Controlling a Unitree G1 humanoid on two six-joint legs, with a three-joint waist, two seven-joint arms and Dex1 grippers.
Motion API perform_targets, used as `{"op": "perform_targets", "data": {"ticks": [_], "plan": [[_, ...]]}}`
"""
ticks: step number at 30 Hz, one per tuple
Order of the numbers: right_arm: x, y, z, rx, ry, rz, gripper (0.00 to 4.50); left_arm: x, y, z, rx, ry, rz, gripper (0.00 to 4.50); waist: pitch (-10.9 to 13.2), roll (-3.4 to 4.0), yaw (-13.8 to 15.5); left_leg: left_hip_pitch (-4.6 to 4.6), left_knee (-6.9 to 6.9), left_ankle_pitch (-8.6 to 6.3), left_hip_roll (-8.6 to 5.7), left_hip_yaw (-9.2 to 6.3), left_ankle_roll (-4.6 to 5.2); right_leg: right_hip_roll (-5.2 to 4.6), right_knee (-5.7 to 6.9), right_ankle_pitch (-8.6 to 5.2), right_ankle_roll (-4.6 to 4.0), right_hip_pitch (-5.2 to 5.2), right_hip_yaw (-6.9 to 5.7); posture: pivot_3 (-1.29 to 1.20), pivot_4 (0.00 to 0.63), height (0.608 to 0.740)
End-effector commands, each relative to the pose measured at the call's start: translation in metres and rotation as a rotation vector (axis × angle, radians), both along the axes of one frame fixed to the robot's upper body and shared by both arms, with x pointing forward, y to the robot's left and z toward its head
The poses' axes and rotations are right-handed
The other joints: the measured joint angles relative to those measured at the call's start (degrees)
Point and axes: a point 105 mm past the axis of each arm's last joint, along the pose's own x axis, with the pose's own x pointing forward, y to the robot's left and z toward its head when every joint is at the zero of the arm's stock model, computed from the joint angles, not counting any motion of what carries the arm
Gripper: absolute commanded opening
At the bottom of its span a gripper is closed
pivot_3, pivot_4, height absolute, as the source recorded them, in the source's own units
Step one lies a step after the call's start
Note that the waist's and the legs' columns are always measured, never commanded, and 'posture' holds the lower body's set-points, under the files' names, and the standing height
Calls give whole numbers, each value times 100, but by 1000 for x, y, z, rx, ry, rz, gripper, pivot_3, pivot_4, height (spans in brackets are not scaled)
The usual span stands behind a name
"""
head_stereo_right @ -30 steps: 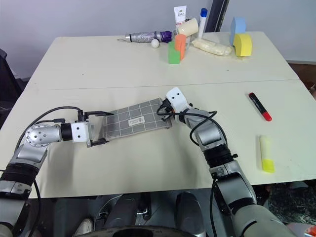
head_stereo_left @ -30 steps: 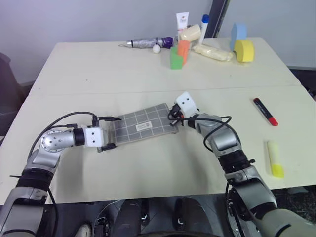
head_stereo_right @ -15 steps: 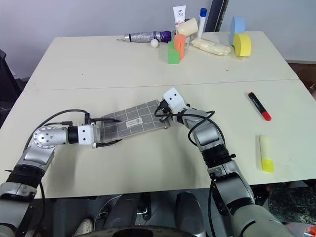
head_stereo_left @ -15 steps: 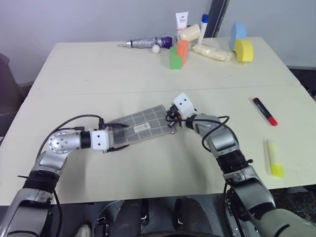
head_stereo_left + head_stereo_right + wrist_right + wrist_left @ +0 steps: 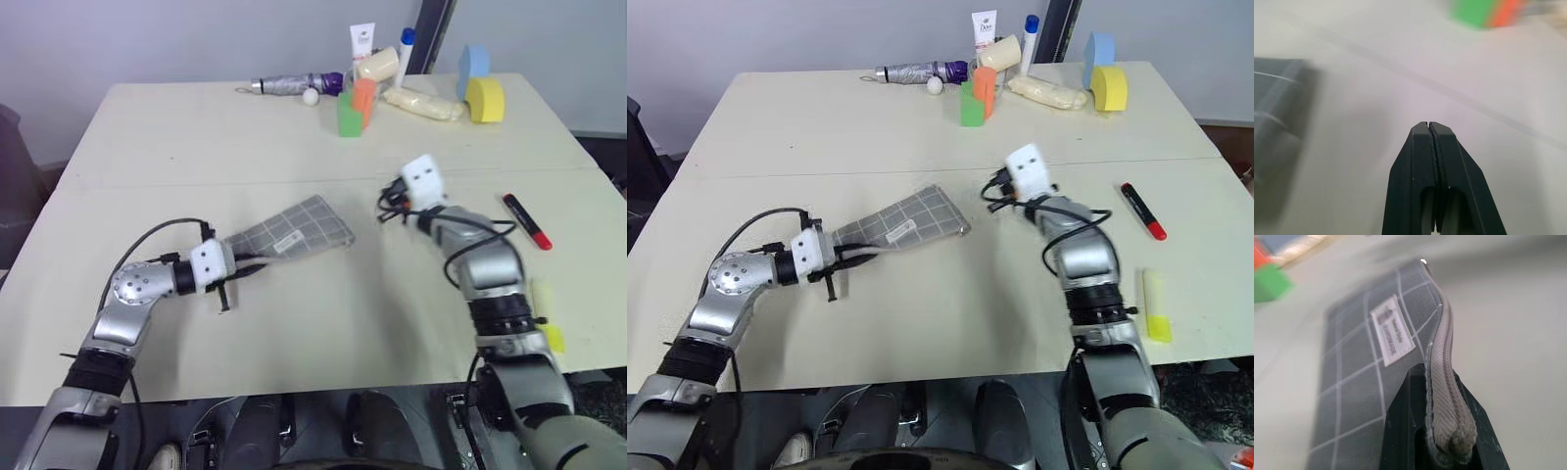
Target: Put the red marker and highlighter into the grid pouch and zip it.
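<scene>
The grid pouch's zipper edge is closed, so the right gripper should first take the pull at its far end (image 5: 1423, 261) and draw it toward the left gripper.
The grey grid pouch (image 5: 294, 230) lies mid-table, its left end raised and tilted onto its edge. My left gripper (image 5: 231, 268) is shut on that end; the left wrist view shows the pouch's zipper edge (image 5: 1442, 382) clamped between the black fingers (image 5: 1400, 431). My right gripper (image 5: 997, 193) hovers shut and empty to the right of the pouch, clear of it. The red marker (image 5: 526, 221) lies on the table further right. The yellow highlighter (image 5: 1156, 305) rests near the table's front right edge, beside my right forearm.
Along the table's far edge stand a folded umbrella (image 5: 289, 85), green (image 5: 348, 117) and orange (image 5: 362, 96) blocks, a white tube (image 5: 361, 44), a pale wrapped bundle (image 5: 423, 104), and yellow (image 5: 484, 98) and blue (image 5: 473, 61) foam shapes. A seam (image 5: 196, 181) crosses the table.
My left gripper closed on the pouch's left end and rolled, tipping the pouch up on edge. My right gripper left the pouch's right end and moved right and upward.
</scene>
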Motion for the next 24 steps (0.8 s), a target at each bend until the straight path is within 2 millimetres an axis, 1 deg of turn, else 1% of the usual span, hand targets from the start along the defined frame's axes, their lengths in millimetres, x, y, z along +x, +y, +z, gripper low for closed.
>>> {"op": "perform_targets", "data": {"ticks": [1,4,5,6,8,9,10,13,15,20,24], "plan": [[-11,-10,22,31,-73,22,0,9,-11,25,-170,22,89,39,0,0,-5,0,-1,0,0,0,0,1,0,0,0,-1,0,0,150,740],[-21,-10,22,133,-37,61,869,13,-24,34,-270,49,138,0,1,-1,1,1,0,0,2,0,0,3,-1,0,0,2,0,0,150,740],[-23,-9,20,147,-28,66,1363,15,-27,36,-300,60,152,0,1,-1,-3,1,1,1,2,0,1,3,-1,0,0,3,0,0,150,740],[-25,-7,18,157,-21,78,1951,15,-31,40,-333,67,158,0,1,-1,-2,2,1,1,2,0,1,3,-1,0,0,4,0,0,150,740],[-29,-1,17,165,-23,99,2888,15,-38,45,-379,81,163,0,1,-2,4,3,2,1,2,0,0,3,0,0,0,4,0,0,150,740],[-30,3,17,172,-24,109,3545,15,-42,48,-408,91,162,0,1,-2,7,2,2,1,2,0,0,3,0,0,0,4,0,0,150,740],[-31,7,17,170,-28,120,3845,15,-47,51,-434,101,157,0,1,-2,12,2,3,1,1,0,1,3,-1,0,0,5,0,0,150,740],[-32,16,18,170,-43,137,3845,13,-57,56,-469,119,143,0,1,-2,17,2,7,0,1,-1,1,2,0,0,0,8,0,0,150,740],[-29,20,22,183,-58,137,3845,12,-61,57,-473,122,132,0,1,-2,17,2,8,1,1,-2,1,3,0,0,0,7,0,0,150,740],[-25,27,30,193,-99,139,3845,12,-64,58,-472,128,123,0,2,-3,14,2,8,1,1,-2,0,4,0,0,0,7,0,0,150,740],[-18,30,36,200,-135,117,3845,11,-66,57,-464,129,109,0,2,-2,17,2,8,1,1,-2,0,4,0,0,0,7,0,0,150,740]]}}
